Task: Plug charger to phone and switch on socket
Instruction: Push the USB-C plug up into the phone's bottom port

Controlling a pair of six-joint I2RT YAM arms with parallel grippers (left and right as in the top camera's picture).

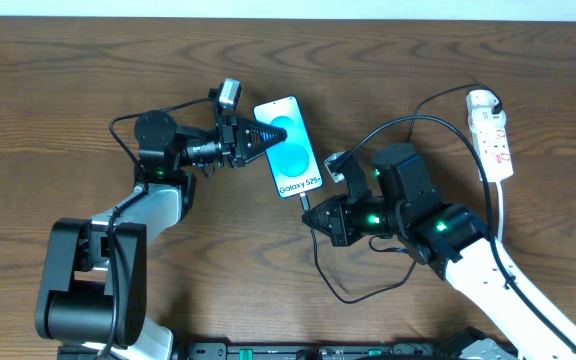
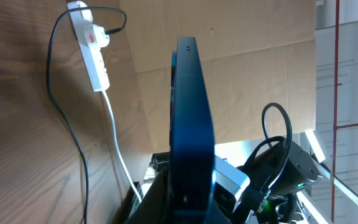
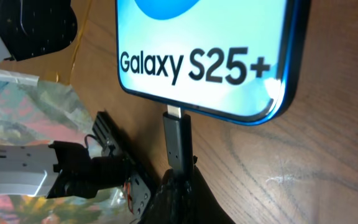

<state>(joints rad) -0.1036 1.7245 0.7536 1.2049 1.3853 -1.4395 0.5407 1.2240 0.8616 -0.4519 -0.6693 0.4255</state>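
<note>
The plug's metal tip still shows below the phone's bottom edge, so I will open my right gripper, take the plug's cable end [image 3: 180, 170] and push it further in.
The phone [image 1: 288, 145] lies tilted near the table's middle, its blue screen reading "Galaxy S25+". My left gripper [image 1: 258, 138] is shut on its upper left edge; the left wrist view shows the phone [image 2: 188, 118] edge-on between the fingers. My right gripper [image 1: 320, 212] is shut on the charger plug [image 3: 178, 143]. The plug's metal tip meets the bottom edge of the phone [image 3: 204, 56]; how deep it sits I cannot tell. The charger cable [image 1: 408, 125] loops back to the white socket [image 1: 493, 130] at the far right, also seen from the left wrist as the socket [image 2: 92, 50].
The socket's thick white cord [image 1: 501, 215] runs toward the front beside my right arm [image 1: 488, 260]. Slack black cable [image 1: 353, 290] loops on the wood below the right gripper. The left arm base [image 1: 88, 285] stands at the front left.
</note>
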